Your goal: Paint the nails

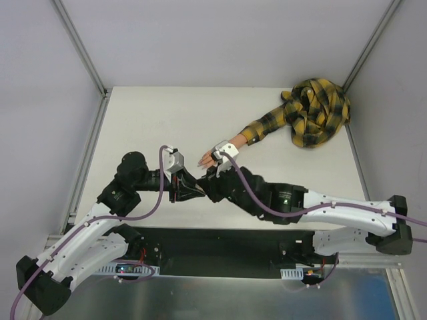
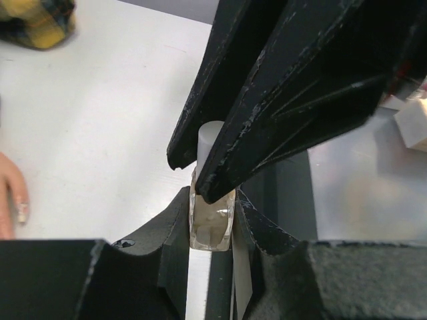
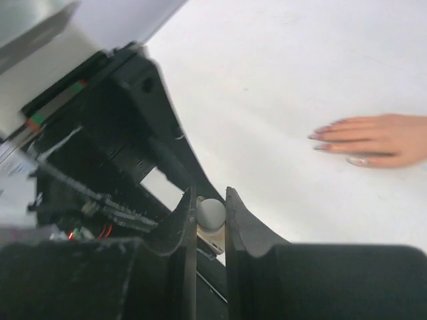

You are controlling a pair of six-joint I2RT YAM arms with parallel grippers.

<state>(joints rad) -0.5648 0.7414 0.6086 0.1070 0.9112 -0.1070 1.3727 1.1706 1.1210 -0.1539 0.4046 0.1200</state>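
Note:
My right gripper is rolled at an angle on the bottle's white cap, so it should open its fingers, roll the wrist back and grip the cap (image 2: 209,139) before it twists further.
A peach mannequin hand (image 1: 219,153) lies flat on the table, and its plaid sleeve (image 1: 261,129) runs back to the right. Its pale nails (image 3: 323,147) point left; one nail (image 2: 22,212) shows at the left wrist view's edge. My left gripper (image 2: 211,223) is shut on a small clear bottle (image 2: 212,230) of beige polish, held just in front of the hand. My right gripper (image 3: 211,212) meets it from the right, and its jaws press both sides of the bottle's white cap (image 3: 211,213). In the top view both grippers (image 1: 199,189) meet and hide the bottle.
The rest of the yellow-black plaid shirt lies bunched in a heap (image 1: 316,111) at the table's far right corner. Grey walls and metal rails (image 1: 85,153) border the table. A black strip (image 1: 220,243) runs along the near edge between the arm bases.

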